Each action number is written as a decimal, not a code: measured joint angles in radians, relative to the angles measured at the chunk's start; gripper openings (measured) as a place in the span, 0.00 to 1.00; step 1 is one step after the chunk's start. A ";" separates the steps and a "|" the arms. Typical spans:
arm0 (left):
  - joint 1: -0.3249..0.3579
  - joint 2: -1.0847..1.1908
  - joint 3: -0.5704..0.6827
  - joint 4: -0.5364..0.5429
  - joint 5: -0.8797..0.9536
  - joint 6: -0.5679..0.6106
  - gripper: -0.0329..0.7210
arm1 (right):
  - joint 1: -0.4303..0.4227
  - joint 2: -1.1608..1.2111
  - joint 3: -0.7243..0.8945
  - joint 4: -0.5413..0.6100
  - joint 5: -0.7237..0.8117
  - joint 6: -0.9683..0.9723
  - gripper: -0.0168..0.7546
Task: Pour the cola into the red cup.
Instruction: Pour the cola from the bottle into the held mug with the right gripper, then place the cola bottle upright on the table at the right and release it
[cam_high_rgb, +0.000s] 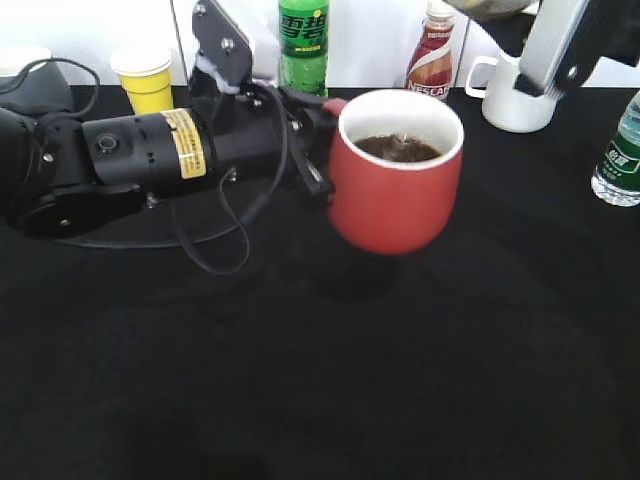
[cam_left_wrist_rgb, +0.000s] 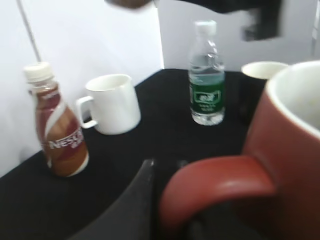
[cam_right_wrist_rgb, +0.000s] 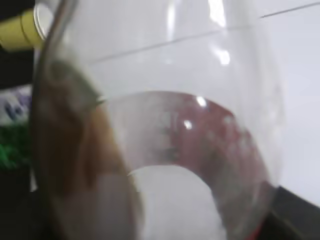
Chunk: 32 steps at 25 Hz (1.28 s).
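Note:
The robot's left gripper needs to set the red cup down on the black table (cam_high_rgb: 166, 186) just in front of the yellow cup.
The red cup (cam_high_rgb: 395, 200) has dark cola in it and hangs a little above the black table. My left gripper (cam_high_rgb: 315, 150) is shut on its loop handle from the left. In the left wrist view the handle (cam_left_wrist_rgb: 220, 185) fills the space at my jaws (cam_left_wrist_rgb: 167, 167), with the cup wall to the right. The cola bottle (cam_high_rgb: 490, 8) shows only as a dark sliver at the top edge, above and right of the cup, held by my right arm. In the right wrist view the tilted clear bottle (cam_right_wrist_rgb: 175, 125) fills the frame with brown liquid at the left; the right fingers are hidden.
Along the back stand a yellow cup (cam_high_rgb: 147, 80), a green soda bottle (cam_high_rgb: 303, 45), a Nescafe bottle (cam_high_rgb: 430, 55) and a white mug (cam_high_rgb: 510, 95). A water bottle (cam_high_rgb: 622, 150) stands at the right edge. A loose cable (cam_high_rgb: 215, 255) lies by my left arm.

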 joint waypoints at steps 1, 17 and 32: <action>0.000 0.000 0.000 -0.022 0.000 0.001 0.14 | 0.000 0.000 0.000 -0.006 -0.004 0.072 0.66; 0.483 0.098 0.078 -0.221 -0.103 0.196 0.14 | 0.000 0.000 0.000 -0.006 0.000 1.015 0.66; 0.493 0.333 0.059 -0.512 -0.270 0.324 0.41 | 0.000 0.000 0.000 -0.006 0.000 1.016 0.66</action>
